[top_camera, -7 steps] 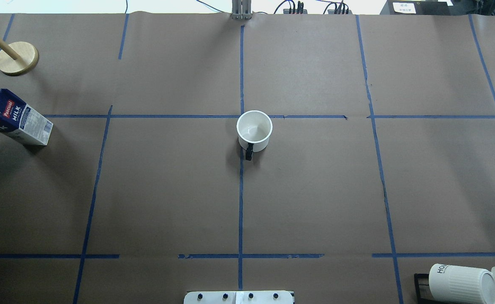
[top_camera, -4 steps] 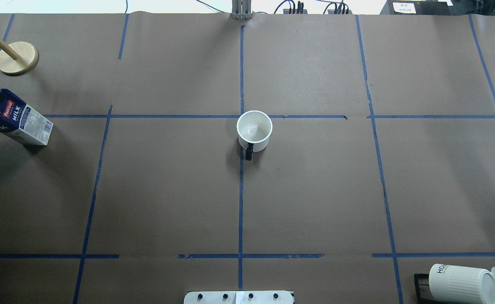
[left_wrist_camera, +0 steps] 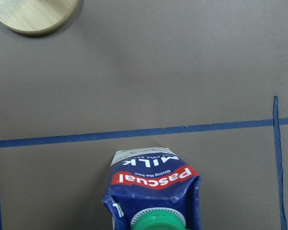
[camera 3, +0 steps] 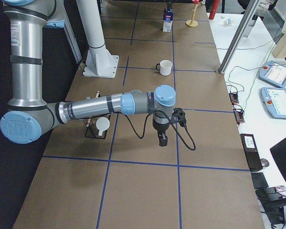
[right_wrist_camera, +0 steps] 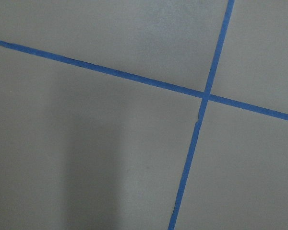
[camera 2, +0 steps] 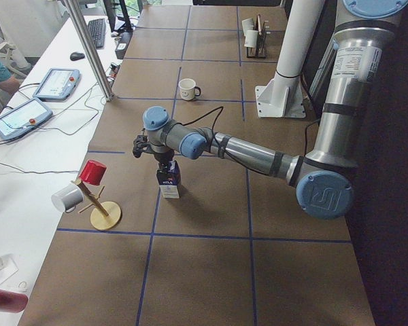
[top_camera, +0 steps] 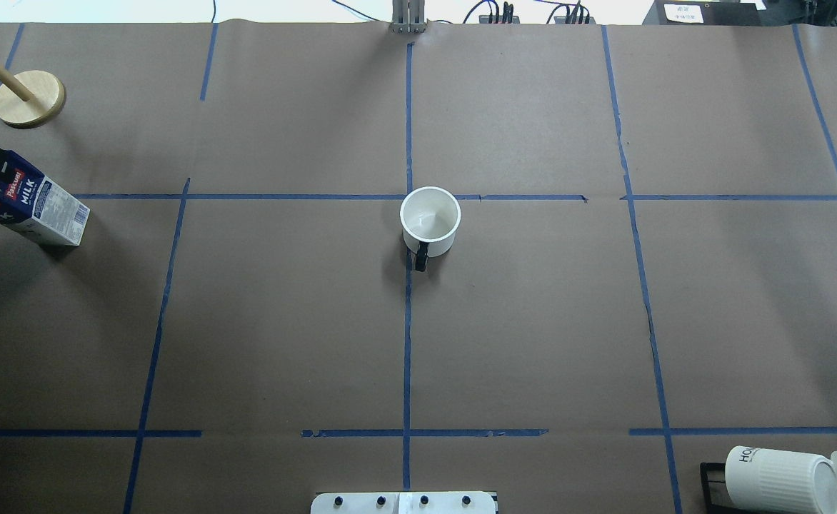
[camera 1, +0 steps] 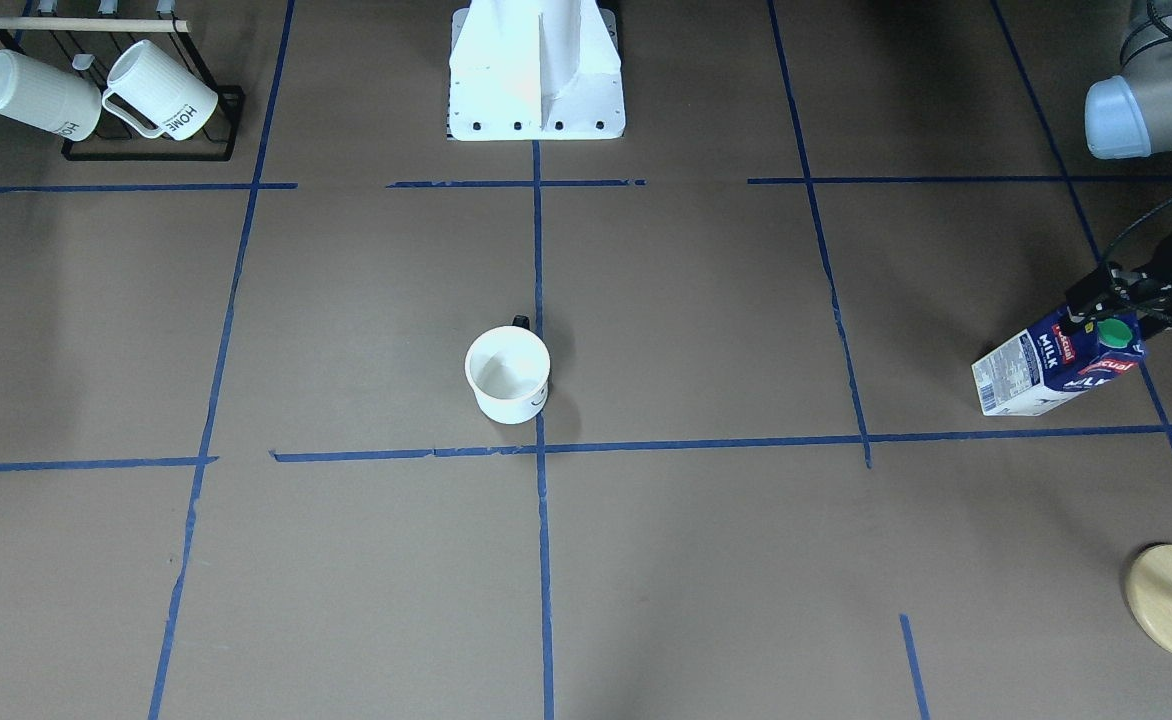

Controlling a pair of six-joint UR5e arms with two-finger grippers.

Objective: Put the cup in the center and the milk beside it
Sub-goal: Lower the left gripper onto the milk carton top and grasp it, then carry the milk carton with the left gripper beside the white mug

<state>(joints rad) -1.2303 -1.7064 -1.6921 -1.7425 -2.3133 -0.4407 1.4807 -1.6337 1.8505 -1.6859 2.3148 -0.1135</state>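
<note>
My left gripper is to let go of the milk close beside the cup [camera 1: 595, 394], on the side of the cup toward the wooden peg stand.
The cup [top_camera: 429, 221], a white mug with a black handle, stands upright at the center, just on the robot's side of the tape cross [top_camera: 408, 197]; it also shows in the front view [camera 1: 508, 375]. The milk [top_camera: 29, 205], a dark blue carton with a green cap, stands far out on the robot's left [camera 1: 1051, 365]. My left gripper [camera 1: 1116, 300] hangs over the carton's top with its fingers either side of the gable, seemingly open; the left wrist view shows the carton [left_wrist_camera: 153, 191] right below. My right gripper [camera 3: 161, 138] shows only in the exterior right view, low over bare table; I cannot tell its state.
A wooden peg stand [top_camera: 29, 98] stands beyond the milk at the far left. A black rack with ribbed "HOME" mugs [top_camera: 783, 478] sits near the robot's right. The white robot base [camera 1: 536, 70] is at the near middle edge.
My left gripper has shifted a little over the milk carton's top. The cup and the carton's base have not moved.
</note>
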